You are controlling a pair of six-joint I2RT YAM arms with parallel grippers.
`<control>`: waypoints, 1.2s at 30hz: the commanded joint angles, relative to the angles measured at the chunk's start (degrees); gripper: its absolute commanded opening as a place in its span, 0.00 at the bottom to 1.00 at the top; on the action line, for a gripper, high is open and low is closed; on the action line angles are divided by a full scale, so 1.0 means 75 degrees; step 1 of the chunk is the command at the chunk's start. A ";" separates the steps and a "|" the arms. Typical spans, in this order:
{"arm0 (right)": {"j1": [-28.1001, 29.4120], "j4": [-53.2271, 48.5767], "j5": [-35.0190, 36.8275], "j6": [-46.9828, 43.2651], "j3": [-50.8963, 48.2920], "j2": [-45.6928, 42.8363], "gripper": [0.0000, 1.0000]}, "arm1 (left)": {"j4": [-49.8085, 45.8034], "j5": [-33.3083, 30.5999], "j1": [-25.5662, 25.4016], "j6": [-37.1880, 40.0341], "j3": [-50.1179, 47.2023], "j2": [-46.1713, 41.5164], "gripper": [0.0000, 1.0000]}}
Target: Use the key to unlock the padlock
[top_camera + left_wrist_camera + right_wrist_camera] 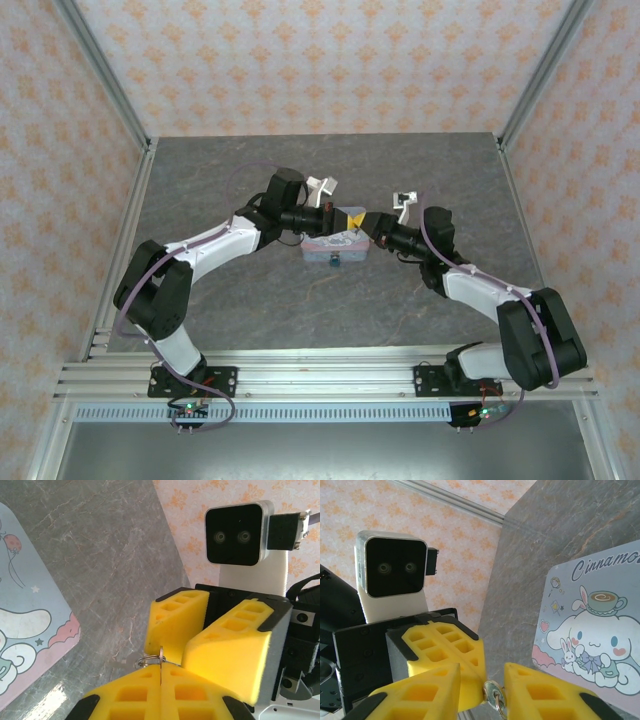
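The key's head sticks out and its blade is covered by my left gripper, so my right gripper will grab the head (494, 692) while my left gripper turns and regrips.
My left gripper (161, 667) is shut on the key (162, 655), which shows edge-on between its yellow pads, with a wire ring (145, 660) hanging from it. In the right wrist view the key's silver head (492, 696) sticks out from the left gripper's fingers (445, 650). My right gripper (482, 682) is open, one finger on each side of that head; the head lies close against one pad, with a gap to the other. In the top view both grippers (335, 215) (372, 228) meet tip to tip above the tin. The padlock (333, 260), tiny and dark blue, lies at the tin's near edge.
A pale blue square tin (335, 245) with a cartoon lid (590, 630) lies mid-table under the grippers, and its corner (25, 620) reaches into the left wrist view. Grey marbled tabletop (250, 300) surrounds it. Patterned walls and metal posts (110, 90) enclose the table.
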 commanded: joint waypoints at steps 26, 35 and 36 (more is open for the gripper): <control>-0.0032 -0.0767 0.1430 -0.0409 -0.0408 -0.0924 0.00 | 0.1410 -0.2499 0.0255 -0.3546 -0.0524 -0.0829 0.69; 0.1025 -0.3071 0.4463 -0.2576 -0.0001 -0.2359 0.00 | 0.0267 -0.3229 0.0082 -0.6341 -0.0854 -0.1200 0.65; 0.1210 -0.3151 0.4798 -0.2805 0.0023 -0.2474 0.00 | 0.0201 -0.3260 0.0017 -0.6451 -0.0845 -0.1194 0.64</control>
